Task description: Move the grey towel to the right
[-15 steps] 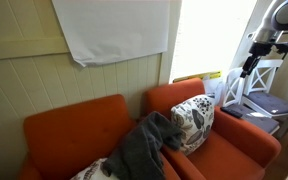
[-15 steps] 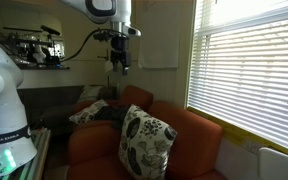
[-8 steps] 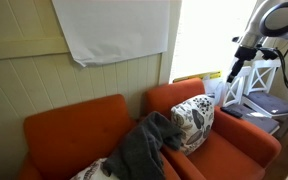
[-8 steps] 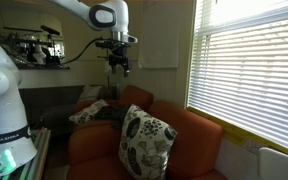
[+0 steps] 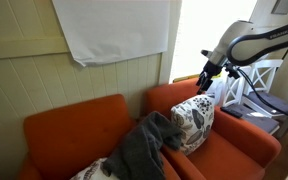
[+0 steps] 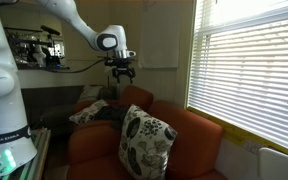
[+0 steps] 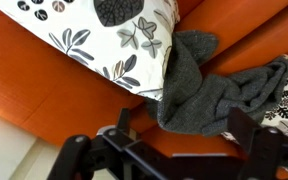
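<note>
Next, my gripper goes next to the grey towel's top end [image 5: 161, 119] [image 7: 178, 90], beside the leaf-patterned pillow near the sofa back, and closes there.
The grey towel [image 5: 144, 145] lies crumpled over the middle of the orange sofa [image 5: 64, 125], between two patterned pillows. It shows as a dark heap in an exterior view [image 6: 110, 112] and in the middle right of the wrist view [image 7: 214, 95]. My gripper [image 5: 206, 80] hangs in the air above the sofa back, over the leaf-patterned pillow [image 5: 192, 122], and is well apart from the towel. In the wrist view the gripper [image 7: 184, 130] is open and empty, with the towel seen between its two fingers far below.
The leaf-patterned pillow [image 7: 104, 35] leans upright beside the towel. A second pillow [image 5: 94, 170] lies at the towel's other side. A white sheet [image 5: 114, 28] hangs on the wall. White chairs [image 5: 254, 90] and a blinded window [image 6: 249, 70] stand near the sofa.
The arm has swung in from beside the white chairs toward the sofa and dropped lower. The gripper stays open. The towel has not moved.
</note>
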`<state>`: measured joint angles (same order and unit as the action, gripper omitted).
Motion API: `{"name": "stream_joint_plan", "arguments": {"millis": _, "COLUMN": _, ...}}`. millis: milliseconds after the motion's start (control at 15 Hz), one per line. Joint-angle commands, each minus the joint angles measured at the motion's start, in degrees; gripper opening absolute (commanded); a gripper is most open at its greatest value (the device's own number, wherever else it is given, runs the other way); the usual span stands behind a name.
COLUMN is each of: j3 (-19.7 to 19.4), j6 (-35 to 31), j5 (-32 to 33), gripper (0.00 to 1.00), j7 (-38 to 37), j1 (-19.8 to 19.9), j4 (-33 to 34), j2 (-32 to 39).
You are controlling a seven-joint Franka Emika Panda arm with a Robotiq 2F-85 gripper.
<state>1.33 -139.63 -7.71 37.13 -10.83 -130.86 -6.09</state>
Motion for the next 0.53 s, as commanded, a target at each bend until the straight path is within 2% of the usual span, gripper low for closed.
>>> {"name": "stream_joint_plan", "arguments": {"millis": 0, "j3": 2.48, "j6": -6.46, "j5": -0.49, "gripper": 1.0, "j7": 7.16, "j1": -0.02, "j4": 5.83, "j2": 9.3}}
{"name": "stream_joint_plan", "arguments": {"millis": 133, "j3": 4.46, "j6": -9.53, "j5": 1.12, "gripper": 1.0, "j7": 7.58, "j1": 0.6, "j4": 8.26, "j2": 13.3}}
{"name": "stream_joint_plan", "arguments": {"millis": 400, "j3": 9.02, "j6": -10.0, "j5": -6.18, "gripper": 1.0, "j7": 12.19, "j1": 3.06, "j4": 11.85, "j2": 19.94}}
{"name": "stream_joint_plan", "arguments": {"millis": 467, "j3": 9.74, "j6": -10.26, "j5": -6.22, "gripper": 1.0, "j7": 12.58, "j1": 3.69, "j4": 12.37, "j2": 21.36}}
